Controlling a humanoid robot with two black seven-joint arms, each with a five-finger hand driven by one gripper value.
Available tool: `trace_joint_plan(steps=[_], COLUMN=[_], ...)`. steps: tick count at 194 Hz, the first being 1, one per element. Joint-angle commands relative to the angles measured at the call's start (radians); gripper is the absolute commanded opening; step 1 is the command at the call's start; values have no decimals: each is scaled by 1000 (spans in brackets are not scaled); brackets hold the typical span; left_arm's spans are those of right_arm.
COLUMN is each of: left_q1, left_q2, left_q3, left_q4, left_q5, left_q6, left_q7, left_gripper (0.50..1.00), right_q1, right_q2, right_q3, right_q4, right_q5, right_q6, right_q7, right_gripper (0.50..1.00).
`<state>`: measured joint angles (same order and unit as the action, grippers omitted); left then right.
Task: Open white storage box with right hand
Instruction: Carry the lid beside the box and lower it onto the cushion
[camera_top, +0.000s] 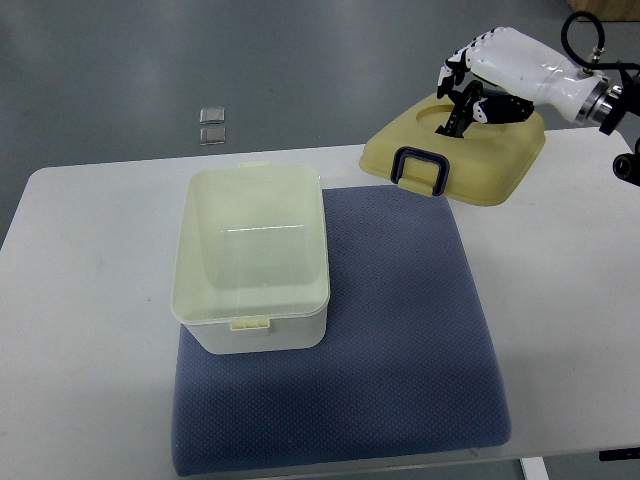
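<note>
I need to use my right gripper to set the cream lid free on the blue mat's far part (410, 257), close beside the white storage box.
The white storage box (252, 258) stands open and empty on the left part of a blue mat (400, 340). Its cream lid (485, 160), which has a dark blue handle (420, 170), is off the box. The lid hangs tilted over the table's far right edge. My right hand (462, 95) comes in from the upper right, its fingers curled on the lid's far side, gripping it. The left arm does not show.
The mat lies on a white table (80, 300). Beyond the table's far edge is grey floor, where two small clear squares (212, 125) lie. A dark cable and part of my right arm (600, 95) sit at the top right corner.
</note>
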<state>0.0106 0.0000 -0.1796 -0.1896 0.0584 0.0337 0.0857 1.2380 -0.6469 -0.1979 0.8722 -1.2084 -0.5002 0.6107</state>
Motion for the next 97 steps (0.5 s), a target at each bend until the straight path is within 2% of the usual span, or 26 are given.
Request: trace_joint_plan(steps=[1,36,97], left_q1=[0,0,0], left_q2=[0,0,0], left_q3=[0,0,-1], left_q4=[-1,-1,-1], left_q5=[0,0,0], left_q6=[0,0,0], left_q7=[0,0,0], left_gripper=[1000,1000,1000], right_q1=[-65,-141,-193], right_q2=[23,87,190], right_q3=[5,3,-3], right_q4=[-78,-127,-127], right_q5=[1,0,0], right_q6=[-18,-58,-111], right_q7=[0,0,0], right_gripper=[500,500,500])
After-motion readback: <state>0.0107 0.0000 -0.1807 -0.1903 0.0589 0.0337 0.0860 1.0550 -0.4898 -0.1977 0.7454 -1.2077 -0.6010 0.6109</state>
